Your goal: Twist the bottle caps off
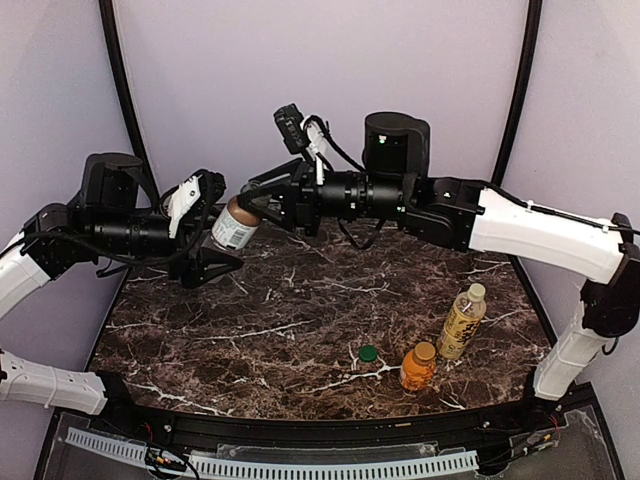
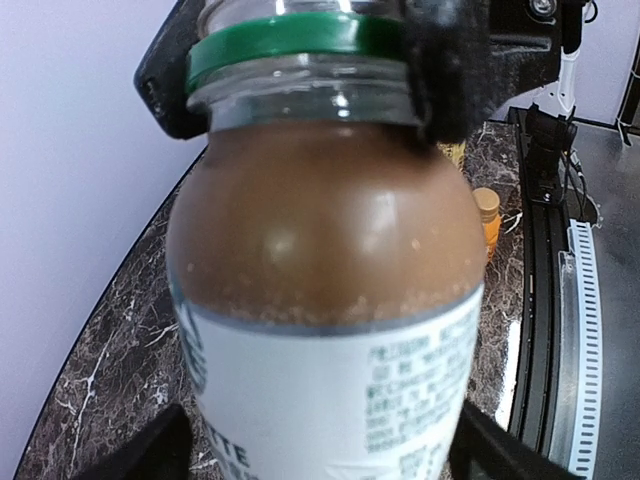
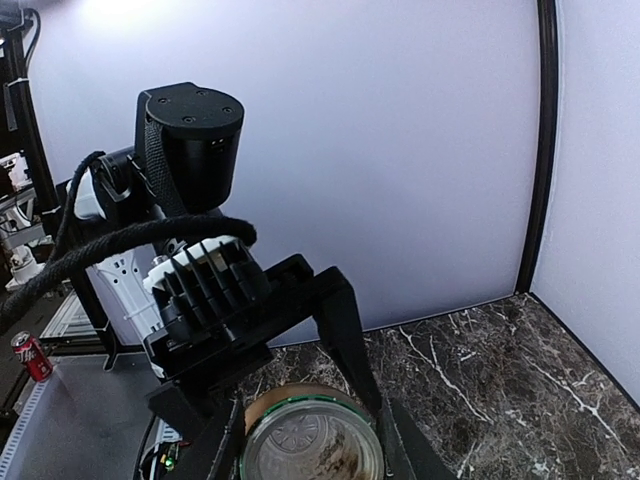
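Next, my right hand sets the brownish bottle, which is held tilted in the air now, on the bare marble (image 1: 347,245) near the back wall's middle.
My left gripper (image 1: 213,238) is open around the body of the brownish bottle (image 1: 234,227) with the white label, and my right gripper holds it tilted in the air over the far left of the table. The label shows low in the left wrist view (image 2: 330,380). My right gripper (image 1: 250,206) is closed on the bottle's neck, one finger on each side of the green ring (image 2: 290,40). The mouth (image 3: 312,450) shows no cap. A loose green cap (image 1: 368,353) lies on the table. The short orange bottle (image 1: 418,366) and the taller yellow-labelled bottle (image 1: 462,320) stand capped at the front right.
The dark marble table (image 1: 290,310) has a black rail along its near edge (image 1: 330,430). Purple walls close in the back and sides. The right arm (image 1: 540,235) stretches across the back of the table.
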Tool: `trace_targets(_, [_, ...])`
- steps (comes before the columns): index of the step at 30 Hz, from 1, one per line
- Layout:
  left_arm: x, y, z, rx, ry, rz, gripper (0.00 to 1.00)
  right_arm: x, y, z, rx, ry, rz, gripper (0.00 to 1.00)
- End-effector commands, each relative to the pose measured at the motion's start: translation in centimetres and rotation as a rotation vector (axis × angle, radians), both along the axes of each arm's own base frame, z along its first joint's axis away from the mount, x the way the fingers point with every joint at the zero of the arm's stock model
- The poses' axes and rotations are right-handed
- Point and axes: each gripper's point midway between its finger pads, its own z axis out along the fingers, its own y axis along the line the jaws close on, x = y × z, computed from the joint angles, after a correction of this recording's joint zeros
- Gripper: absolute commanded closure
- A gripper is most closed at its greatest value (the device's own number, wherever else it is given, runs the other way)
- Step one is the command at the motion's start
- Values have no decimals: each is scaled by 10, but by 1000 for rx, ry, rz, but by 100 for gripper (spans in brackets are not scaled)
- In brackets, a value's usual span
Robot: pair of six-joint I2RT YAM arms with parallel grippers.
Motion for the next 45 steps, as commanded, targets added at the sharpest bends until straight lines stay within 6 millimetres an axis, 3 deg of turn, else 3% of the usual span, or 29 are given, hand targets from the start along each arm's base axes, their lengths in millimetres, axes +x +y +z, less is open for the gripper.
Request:
trace_targets(1, [16, 13, -2, 24, -53, 100, 2, 35, -13, -1, -56, 39, -142, 100])
trace_targets(4, [27, 25, -13, 72, -114, 175, 1, 93, -47, -28, -188, 54, -406, 100])
trace_targets(7, [39, 37, -15, 89, -168, 252, 1, 156, -93, -72, -374, -14, -717, 100])
trace_targets(9, [41, 42, -19, 97, -179, 268, 1, 190, -114, -106, -481, -33, -833, 100])
trace_targets(13, [35, 41, -25, 93, -159, 241, 1, 229, -115, -152, -525, 8, -853, 100])
trace_targets(21, [31, 46, -32, 102, -137, 239, 1, 284, -119, -220, -571, 87, -897, 100])
trace_targets(27, [32, 46, -32, 94, -143, 235, 1, 289, -124, -251, -630, 102, -911, 100])
trace_targets(32, [32, 44, -33, 95, -142, 229, 1, 284, -128, -259, -645, 117, -908, 100])
trace_targets(34, [32, 44, -33, 96, -143, 229, 1, 283, -128, -259, -648, 118, -907, 83])
trace_targets(37, [32, 44, -33, 95, -142, 227, 1, 283, -128, -255, -650, 115, -900, 35])
trace_targets(39, [32, 44, -33, 97, -142, 226, 1, 282, -126, -250, -647, 114, -893, 10])
trace_targets(40, [32, 44, -33, 96, -141, 226, 1, 283, -125, -245, -642, 112, -893, 2])
trace_targets(45, [31, 44, -33, 95, -139, 222, 1, 286, -125, -221, -636, 77, -894, 1])
